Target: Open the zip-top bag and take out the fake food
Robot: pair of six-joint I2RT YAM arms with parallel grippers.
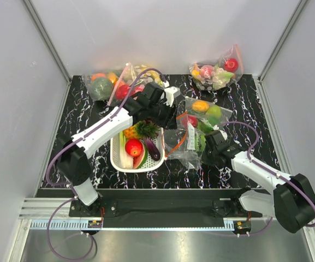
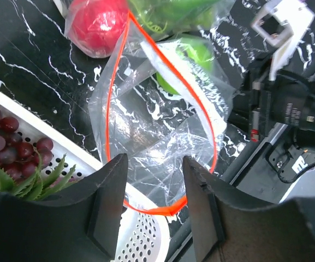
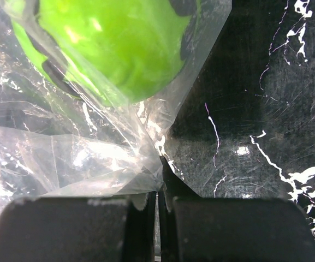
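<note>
Next, my right gripper should let go of the bag's corner [image 2: 207, 47] beside the green round fruit, which it already holds, and grip the bag farther outward, before my left gripper reaches in.
The zip-top bag [image 1: 183, 143] lies right of the white basket [image 1: 116, 158], its orange-red zip strip [image 2: 109, 117] spread in an open loop. A green round fruit [image 3: 119, 43] sits inside at the far end. My right gripper [image 3: 158, 191] is shut on a corner of the bag's clear plastic, low on the table [image 1: 209, 148]. My left gripper [image 2: 154, 164] hangs open above the bag's mouth, nothing between its fingers; it hovers by the basket's right rim [image 1: 167, 115]. The pineapple [image 1: 137, 130] and a red round fruit [image 1: 134, 147] lie in the basket.
The basket also holds a leek, a watermelon slice, an eggplant [image 1: 152, 148] and grapes [image 2: 4, 142]. Other filled bags lie at the back left [image 1: 100, 84], back right [image 1: 217, 71], and behind the zip-top bag [image 1: 206, 112]. White walls enclose the table.
</note>
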